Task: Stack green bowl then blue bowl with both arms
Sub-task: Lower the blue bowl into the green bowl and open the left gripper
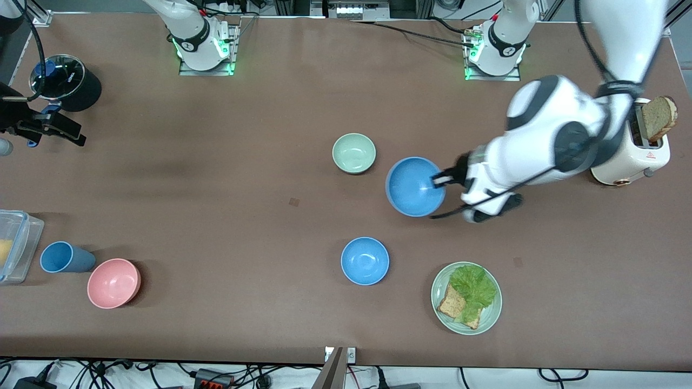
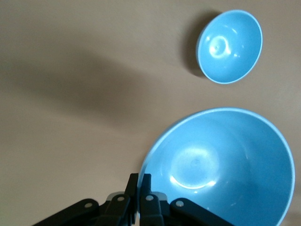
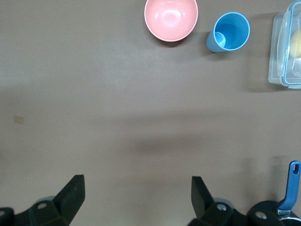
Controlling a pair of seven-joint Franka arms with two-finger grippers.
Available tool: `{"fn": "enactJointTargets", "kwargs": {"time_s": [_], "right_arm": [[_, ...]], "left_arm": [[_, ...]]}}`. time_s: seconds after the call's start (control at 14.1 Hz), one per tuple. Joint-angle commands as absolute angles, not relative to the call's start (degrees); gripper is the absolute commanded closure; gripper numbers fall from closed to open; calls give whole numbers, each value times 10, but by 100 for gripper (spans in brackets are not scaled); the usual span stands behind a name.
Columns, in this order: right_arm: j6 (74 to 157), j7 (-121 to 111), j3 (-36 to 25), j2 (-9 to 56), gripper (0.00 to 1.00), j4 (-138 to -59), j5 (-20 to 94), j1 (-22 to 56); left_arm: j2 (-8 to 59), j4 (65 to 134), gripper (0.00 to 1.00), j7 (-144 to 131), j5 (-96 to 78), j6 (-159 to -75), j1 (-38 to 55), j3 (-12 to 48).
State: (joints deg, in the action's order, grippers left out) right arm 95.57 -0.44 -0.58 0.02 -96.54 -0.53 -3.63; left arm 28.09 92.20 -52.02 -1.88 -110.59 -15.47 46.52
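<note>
Next, my left gripper releases the blue bowl inside the pale green bowl (image 1: 356, 155), so that it nests down in that bowl's hollow.
My left gripper (image 1: 440, 180) is shut on the rim of a blue bowl (image 1: 415, 186) and holds it lifted above the table, beside the pale green bowl (image 1: 354, 153). In the left wrist view the fingers (image 2: 139, 181) pinch that bowl's rim (image 2: 221, 165). The second blue bowl (image 1: 365, 260) stands on the table nearer the front camera and also shows in the left wrist view (image 2: 229, 46). My right gripper (image 1: 65, 129) is open and empty at the right arm's end of the table, its jaws wide apart over bare table (image 3: 136, 188).
A green plate (image 1: 489, 319) with lettuce and toast sits near the front edge. A toaster (image 1: 632, 156) holding bread stands at the left arm's end. A pink bowl (image 1: 113, 282), blue cup (image 1: 65, 257), clear container (image 1: 16, 246) and black pot (image 1: 67, 81) stand at the right arm's end.
</note>
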Motion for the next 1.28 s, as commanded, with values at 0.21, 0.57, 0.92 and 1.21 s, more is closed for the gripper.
{"fn": "enactJointTargets", "kwargs": {"time_s": [0.21, 0.57, 0.92, 1.21], "right_arm": [[962, -14, -5, -15, 0, -980, -11, -36], [965, -14, -4, -16, 0, -979, -8, -36], [973, -14, -4, -16, 0, -978, -6, -36], [969, -14, -4, -16, 0, -978, -5, -36]], "left_arm": [[188, 1120, 99, -638, -18, -1293, -97, 471], [182, 1186, 99, -665, -12, -1392, -65, 469], [194, 1223, 99, -678, 5, -1446, -45, 468], [205, 1223, 98, -680, 41, -1445, -33, 467]]}}
